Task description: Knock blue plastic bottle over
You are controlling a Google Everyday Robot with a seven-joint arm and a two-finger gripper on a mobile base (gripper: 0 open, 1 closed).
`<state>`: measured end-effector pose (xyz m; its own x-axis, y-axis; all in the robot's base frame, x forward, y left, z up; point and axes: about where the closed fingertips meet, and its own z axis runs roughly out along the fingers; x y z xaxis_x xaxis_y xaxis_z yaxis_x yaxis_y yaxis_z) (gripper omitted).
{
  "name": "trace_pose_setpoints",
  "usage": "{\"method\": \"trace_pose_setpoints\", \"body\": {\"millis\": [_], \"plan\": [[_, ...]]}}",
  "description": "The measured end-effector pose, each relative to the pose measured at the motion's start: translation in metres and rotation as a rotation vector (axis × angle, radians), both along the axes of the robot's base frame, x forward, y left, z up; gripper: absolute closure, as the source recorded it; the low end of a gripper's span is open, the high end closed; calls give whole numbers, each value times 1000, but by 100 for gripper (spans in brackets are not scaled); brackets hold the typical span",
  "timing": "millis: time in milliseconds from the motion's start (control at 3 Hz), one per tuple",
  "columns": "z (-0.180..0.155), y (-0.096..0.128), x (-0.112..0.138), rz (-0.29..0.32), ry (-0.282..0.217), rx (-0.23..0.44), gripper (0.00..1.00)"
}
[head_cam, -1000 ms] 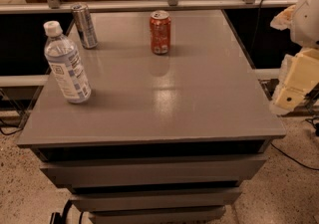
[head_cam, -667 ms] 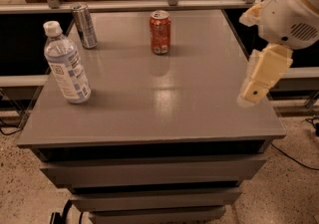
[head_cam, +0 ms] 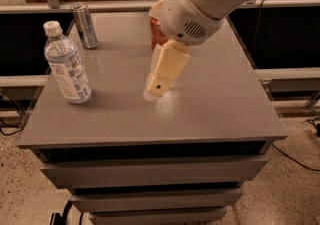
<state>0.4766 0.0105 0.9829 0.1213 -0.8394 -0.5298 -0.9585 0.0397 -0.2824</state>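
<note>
Next, I move my gripper to the blue plastic bottle and close it around the bottle's blue-and-white label [head_cam: 70,75], below the white cap.
The blue plastic bottle [head_cam: 66,64] stands upright at the left of the grey table [head_cam: 210,109], with a white cap and a blue-and-white label. My gripper [head_cam: 159,85] hangs over the middle of the table on the white arm, to the right of the bottle and well apart from it. It touches nothing that I can see.
A slim silver can [head_cam: 85,25] stands at the back left behind the bottle. A red soda can [head_cam: 156,34] at the back middle is mostly hidden behind my arm. The table has drawers below its front edge. A shelf rail runs behind the table.
My arm has swung in from the right edge of the table to its middle, toward the bottle. The bottle and the cans have not moved.
</note>
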Motion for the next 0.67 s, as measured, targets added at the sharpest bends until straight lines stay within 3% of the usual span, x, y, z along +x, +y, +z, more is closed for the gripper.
{"method": "trace_pose_setpoints", "body": {"millis": [333,667], "plan": [[-8,74,-3,94,23,104,0],[-21,126,-2,139,69,196,0]]}}
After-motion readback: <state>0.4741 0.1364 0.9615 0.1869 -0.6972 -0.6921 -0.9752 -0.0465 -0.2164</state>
